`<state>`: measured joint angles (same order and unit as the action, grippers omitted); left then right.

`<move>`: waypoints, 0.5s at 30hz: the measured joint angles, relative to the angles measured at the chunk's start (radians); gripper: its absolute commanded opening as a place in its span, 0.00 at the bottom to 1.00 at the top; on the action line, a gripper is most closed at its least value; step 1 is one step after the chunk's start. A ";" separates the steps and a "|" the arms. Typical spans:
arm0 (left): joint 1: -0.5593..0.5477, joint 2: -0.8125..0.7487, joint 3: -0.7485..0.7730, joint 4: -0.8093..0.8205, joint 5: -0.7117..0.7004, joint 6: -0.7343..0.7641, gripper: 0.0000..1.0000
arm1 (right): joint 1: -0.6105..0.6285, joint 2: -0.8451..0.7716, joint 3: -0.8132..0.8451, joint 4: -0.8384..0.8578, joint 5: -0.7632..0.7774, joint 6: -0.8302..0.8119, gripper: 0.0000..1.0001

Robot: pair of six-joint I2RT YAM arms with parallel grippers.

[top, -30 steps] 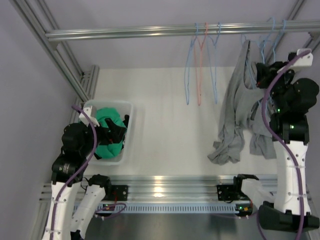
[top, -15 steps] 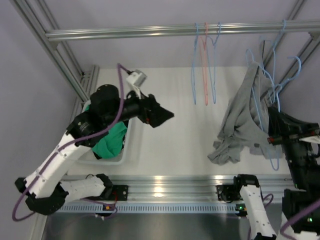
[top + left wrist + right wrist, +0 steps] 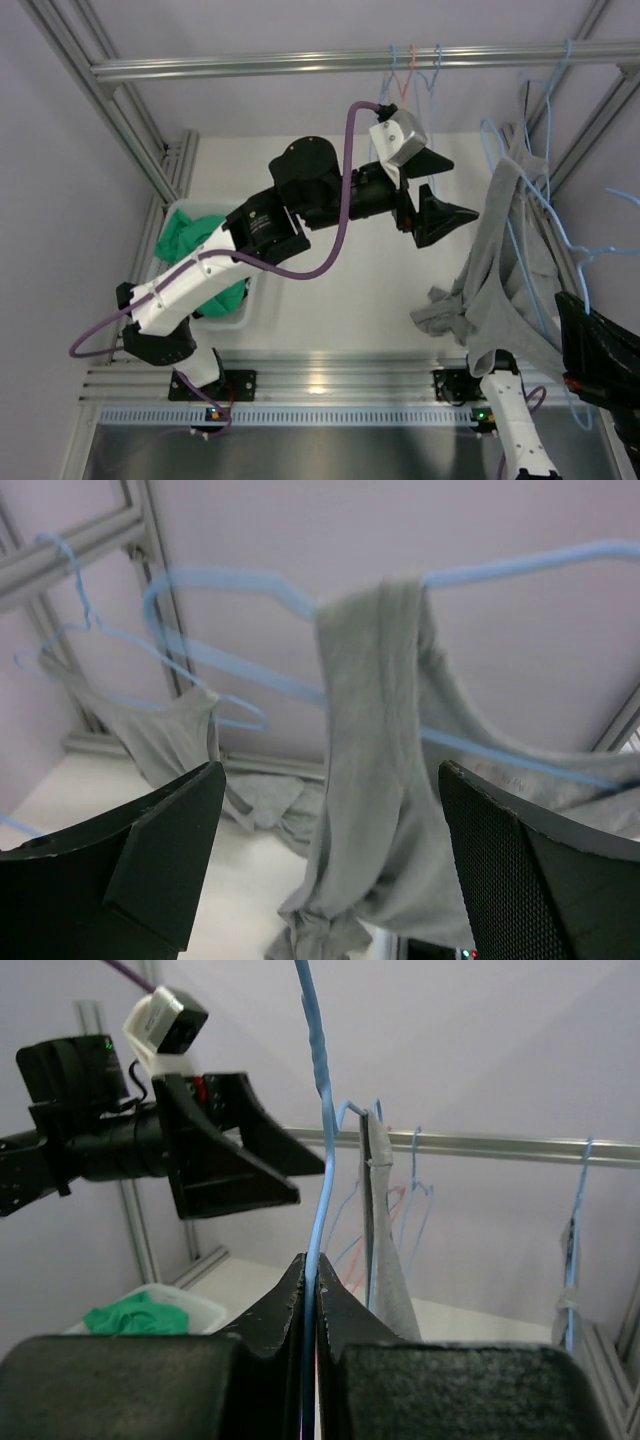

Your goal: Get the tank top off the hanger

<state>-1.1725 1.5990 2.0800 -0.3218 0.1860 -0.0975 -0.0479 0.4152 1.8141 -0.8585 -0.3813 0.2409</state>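
I can see the tank top's strap over the hanger's wire, so next I pinch the strap with my left gripper and pull it off past the hanger's rounded end (image 3: 157,602).
The grey tank top (image 3: 505,250) hangs on a blue wire hanger (image 3: 545,205) at the right, its hem bunched on the table. My right gripper (image 3: 598,352) is shut on the hanger's wire; in the right wrist view the jaws (image 3: 311,1265) pinch the blue wire (image 3: 318,1110), with the tank top (image 3: 385,1260) just beyond. My left gripper (image 3: 448,190) is open in mid-air just left of the tank top. In the left wrist view its jaws (image 3: 330,770) stand wide apart, facing the tank top (image 3: 380,780) draped over the hanger (image 3: 250,585).
A white bin (image 3: 238,318) holding green cloth (image 3: 185,245) sits at the left. Several empty blue and pink hangers (image 3: 410,65) hang from the metal rail (image 3: 250,65). Aluminium frame posts stand at the left (image 3: 110,110) and right (image 3: 590,110).
My left arm has swung from the bin across to the right, gripper open, up to the tank top. My right arm has pulled the hanger and tank top toward the near right.
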 measured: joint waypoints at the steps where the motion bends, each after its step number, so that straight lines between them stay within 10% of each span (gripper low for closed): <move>1: -0.006 0.025 0.040 0.010 0.008 0.018 0.90 | 0.005 0.004 0.000 -0.011 -0.020 0.005 0.00; 7: -0.011 0.100 0.113 0.038 0.027 0.057 0.76 | 0.019 0.038 0.000 -0.043 -0.084 0.014 0.00; 12: -0.013 0.142 0.113 0.037 -0.010 0.097 0.05 | 0.023 0.054 0.000 -0.054 -0.114 0.014 0.00; 15: -0.013 0.153 0.113 0.038 -0.028 0.114 0.00 | 0.024 0.056 0.000 -0.063 -0.118 0.013 0.00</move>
<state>-1.1854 1.7519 2.1925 -0.2840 0.1577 0.0170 -0.0235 0.4709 1.8137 -0.9218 -0.4992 0.2543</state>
